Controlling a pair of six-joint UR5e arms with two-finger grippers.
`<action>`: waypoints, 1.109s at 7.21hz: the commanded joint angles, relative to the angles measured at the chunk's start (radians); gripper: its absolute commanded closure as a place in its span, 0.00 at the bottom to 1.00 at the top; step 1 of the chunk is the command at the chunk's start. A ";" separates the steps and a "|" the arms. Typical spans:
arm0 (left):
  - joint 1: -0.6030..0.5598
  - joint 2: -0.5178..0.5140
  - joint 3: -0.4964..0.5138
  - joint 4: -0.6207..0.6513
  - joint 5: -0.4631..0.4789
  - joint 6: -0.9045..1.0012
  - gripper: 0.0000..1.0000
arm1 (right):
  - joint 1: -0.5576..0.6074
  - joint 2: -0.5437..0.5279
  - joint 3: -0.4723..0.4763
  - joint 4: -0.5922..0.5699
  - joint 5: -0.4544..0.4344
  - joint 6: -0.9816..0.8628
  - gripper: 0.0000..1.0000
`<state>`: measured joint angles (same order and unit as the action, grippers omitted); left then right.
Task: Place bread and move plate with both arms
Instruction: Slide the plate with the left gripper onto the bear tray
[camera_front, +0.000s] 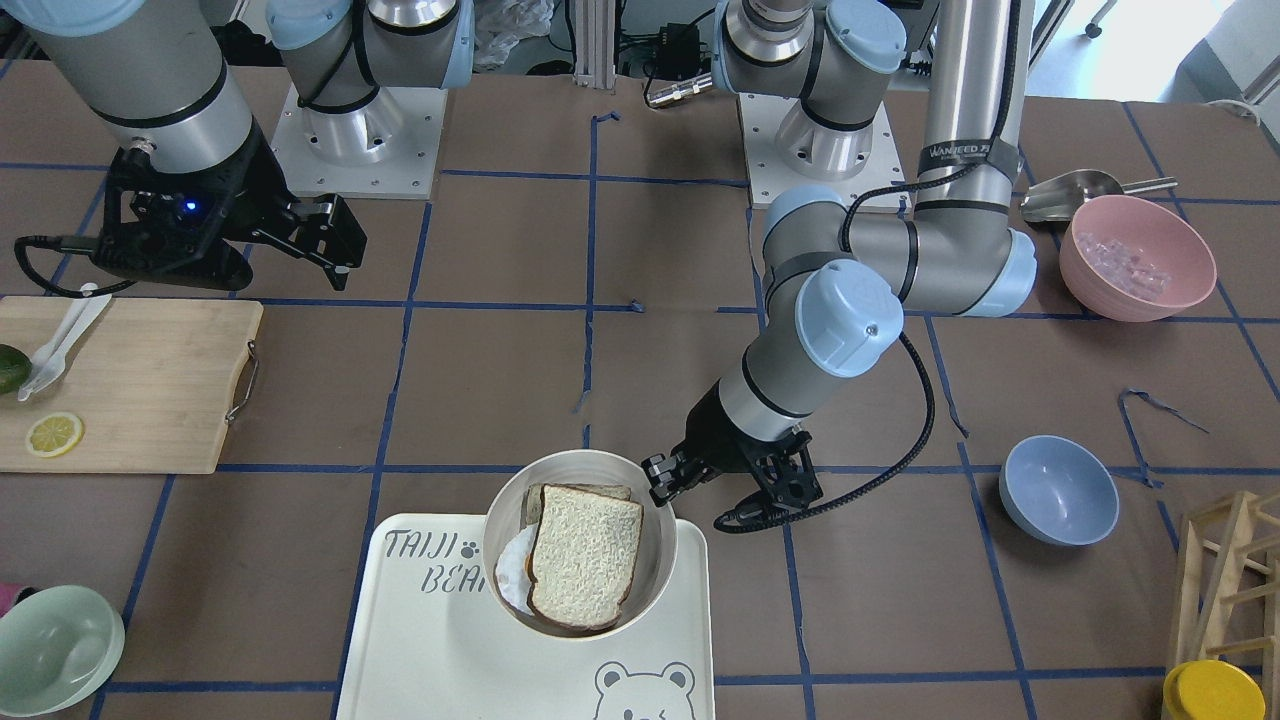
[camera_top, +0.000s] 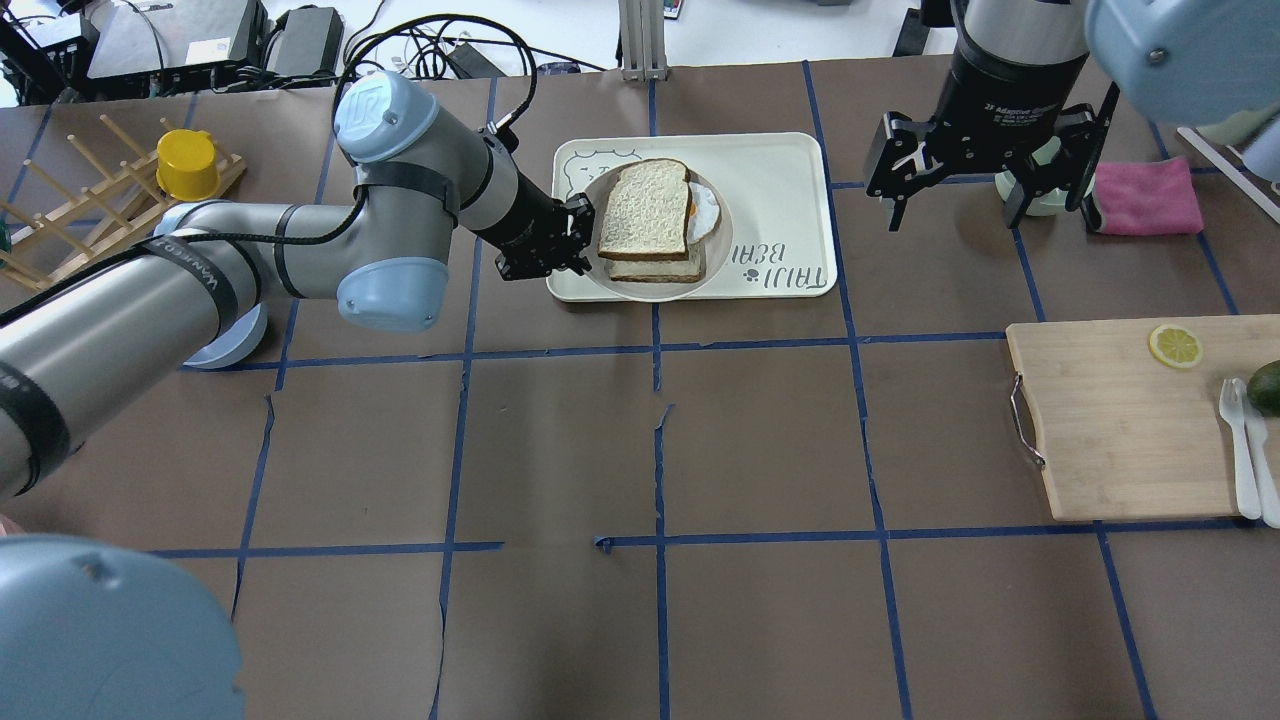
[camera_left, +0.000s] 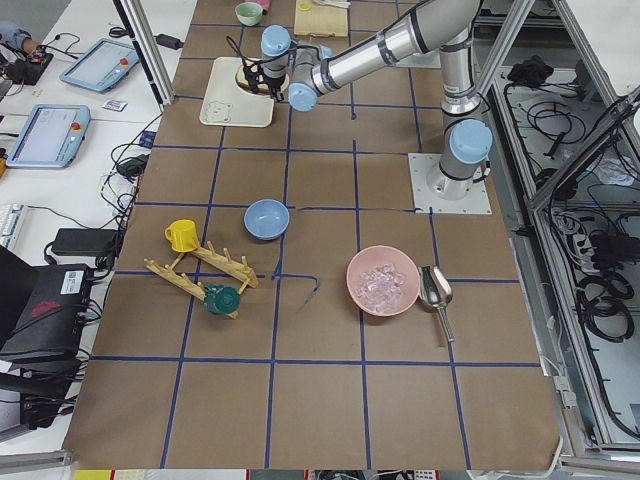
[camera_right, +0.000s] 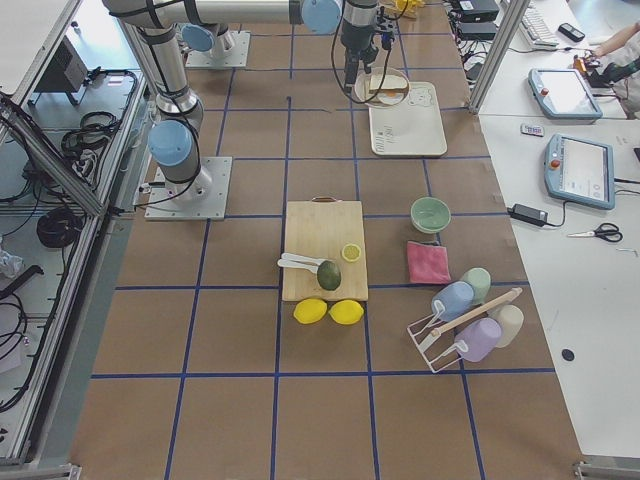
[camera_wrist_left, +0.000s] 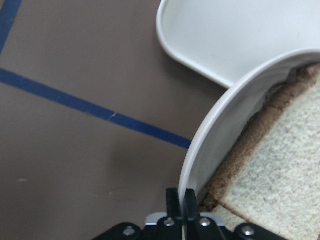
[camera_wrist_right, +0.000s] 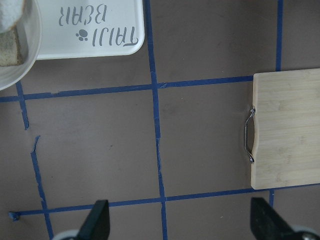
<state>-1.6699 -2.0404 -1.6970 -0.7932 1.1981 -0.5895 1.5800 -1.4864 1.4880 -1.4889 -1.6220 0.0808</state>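
Observation:
Next, my left gripper releases the cream plate on the white tray (camera_front: 559, 637) between the lettering and the printed bear. The plate now seems slightly raised over the tray.
The pale speckled bread (camera_front: 585, 555) lies on top of a stack in the round cream plate (camera_front: 600, 457), over a second slice and a fried egg (camera_front: 515, 585). My left gripper (camera_front: 665, 480) is shut on the plate's rim; the left wrist view shows the fingers (camera_wrist_left: 175, 200) pinching the rim (camera_wrist_left: 200, 155). The plate (camera_top: 722, 250) sits over the near left part of the bear-printed tray and seems slightly raised, with the bread (camera_top: 645, 210) on it. My right gripper (camera_top: 955, 215) is open and empty, apart from the plate to its left; its fingers (camera_wrist_right: 97, 220) are spread wide over the table.
The white bear tray (camera_top: 780, 170) lies under the plate. A wooden cutting board (camera_top: 1120, 420) with a lemon slice (camera_top: 1175, 345) is at the right. A pink cloth (camera_top: 1145, 195) lies beyond the right gripper. A blue bowl (camera_front: 1058, 490) and a pink bowl (camera_front: 1135, 258) stand on the left arm's side.

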 joint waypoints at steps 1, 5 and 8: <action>0.001 -0.136 0.133 -0.006 -0.041 0.008 1.00 | 0.000 0.000 0.000 -0.004 0.001 0.002 0.00; 0.001 -0.224 0.204 -0.004 -0.045 0.002 1.00 | 0.000 0.000 0.000 -0.005 0.001 0.002 0.00; 0.001 -0.228 0.195 -0.001 -0.045 -0.001 1.00 | -0.002 0.000 0.000 -0.002 0.001 0.001 0.00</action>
<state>-1.6690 -2.2671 -1.4997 -0.7942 1.1539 -0.5898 1.5787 -1.4860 1.4879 -1.4924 -1.6214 0.0825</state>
